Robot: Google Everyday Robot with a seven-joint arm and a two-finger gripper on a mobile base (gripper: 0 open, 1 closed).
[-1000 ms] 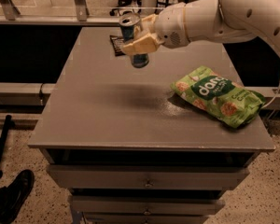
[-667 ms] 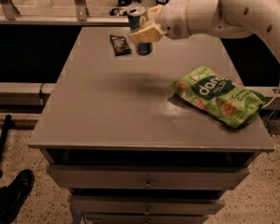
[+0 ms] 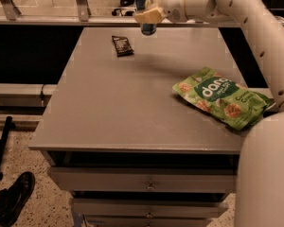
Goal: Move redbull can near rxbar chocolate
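Note:
My gripper is to set the redbull can down standing on the table point(image 3: 139, 46) beside the rxbar chocolate, toward the green bag.
The redbull can point(image 3: 145, 8) is a slim silver-and-blue can with a silver top, held upright in the air over the far edge of the grey table point(image 3: 113, 103). My gripper point(image 3: 147, 16) is shut on the can, with the white arm reaching in from the right. The rxbar chocolate point(image 3: 122, 45) is a small flat dark wrapper lying on the table at the far left, a little left of and nearer than the can.
A large green snack bag point(image 3: 222, 98) lies at the table's right side. Drawers point(image 3: 146, 186) sit below the table front. A shoe point(image 3: 12, 200) and a black pole point(image 3: 1, 148) are on the floor at the left. A metal railing point(image 3: 80, 4) runs behind the table.
My gripper has carried the can up and toward the far edge of the table, now to the right of the dark bar. The bar and the green bag have not moved.

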